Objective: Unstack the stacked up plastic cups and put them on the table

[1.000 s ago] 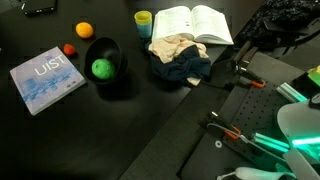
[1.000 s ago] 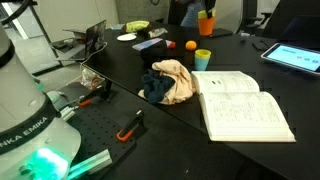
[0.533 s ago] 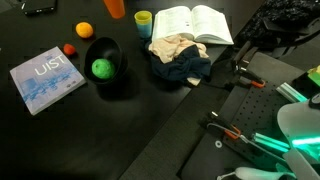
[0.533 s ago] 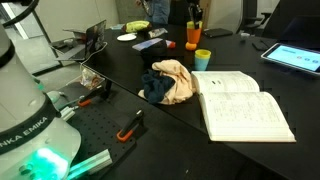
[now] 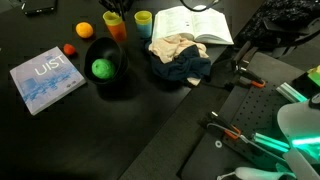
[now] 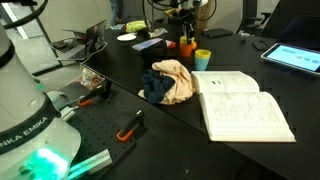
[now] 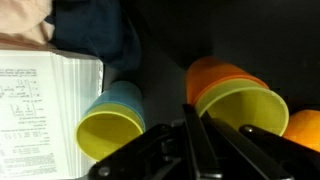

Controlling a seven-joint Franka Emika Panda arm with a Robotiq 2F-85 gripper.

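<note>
The orange cup and the yellow-green cup hang together in my gripper. Next, I put both down, grip only the yellow-green rim (image 7: 208,96) and lift that cup out.
My gripper (image 7: 200,112) is shut on the near rim of a yellow-green plastic cup (image 7: 245,108) nested in an orange cup (image 7: 215,72). In both exterior views the gripper (image 5: 113,14) (image 6: 187,28) holds this orange stack (image 5: 118,29) (image 6: 187,47) upright and low over the black table (image 5: 90,135) (image 6: 250,58). I cannot tell whether the stack touches the table. A blue cup with a yellow cup inside (image 7: 112,125) (image 5: 143,20) (image 6: 202,59) stands close beside it, apart from the gripper.
An orange fruit (image 5: 84,30) (image 7: 305,125), a black bowl (image 5: 108,50) with a green ball (image 5: 101,68), a small red object (image 5: 69,49), a blue book (image 5: 46,78), an open book (image 5: 192,24) (image 6: 245,105) and crumpled cloth (image 5: 180,58) (image 6: 168,80) lie around.
The gripper has come down into view with the orange cup stack. It has lowered the stack towards the table, next to the blue cup. Nothing else moved.
</note>
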